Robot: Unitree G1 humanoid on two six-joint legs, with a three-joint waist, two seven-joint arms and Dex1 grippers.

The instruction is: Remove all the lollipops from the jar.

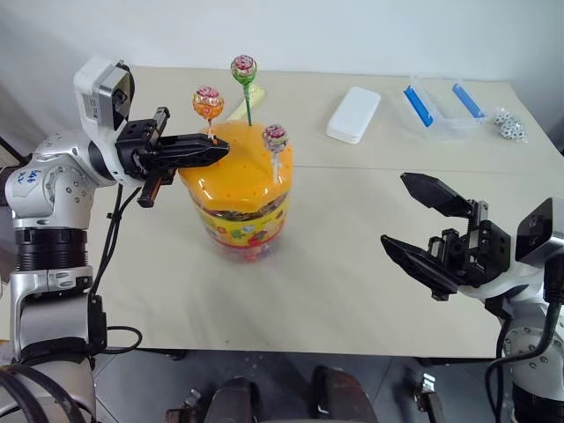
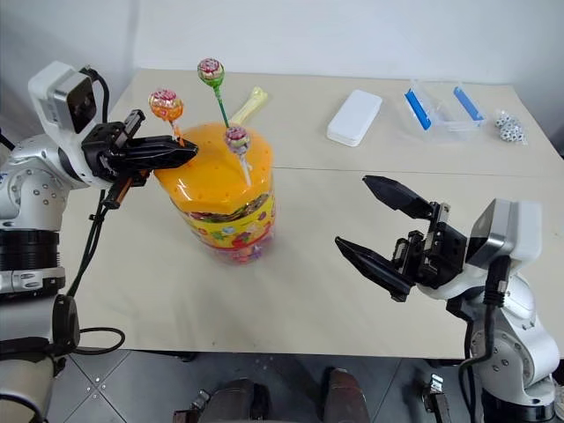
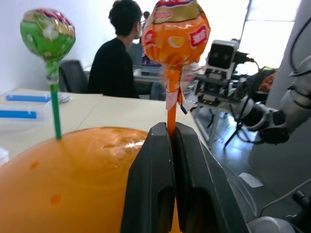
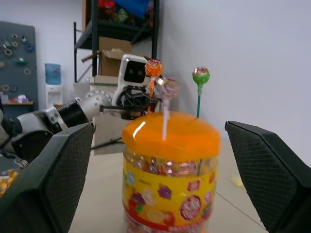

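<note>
My left gripper should release the orange-sticked lollipop, which still sticks up from the jar's lid, on the bare table (image 1: 123,306) near its front edge, next to my left arm.
The jar (image 1: 236,198), clear with a domed orange lid and yellow label, stands on the table left of centre. Three lollipops stick up from the lid: an orange-sticked one (image 1: 208,103), a green-sticked one (image 1: 244,67) and a white-sticked one (image 1: 275,136). My left gripper (image 1: 220,148) reaches in level from the left, over the lid's edge. It is shut on the orange stick (image 3: 171,119) just under the candy. My right gripper (image 1: 394,209) hangs open to the right of the jar, well apart from it, its fingers framing the jar (image 4: 170,179) in the right wrist view.
A white rectangular case (image 1: 353,114) lies behind the jar to the right. Farther right are a clear flat box with blue clips (image 1: 443,107) and small black-and-white beads (image 1: 509,124). A pale yellow item (image 2: 249,103) lies just behind the jar. A person (image 3: 114,63) sits in the background.
</note>
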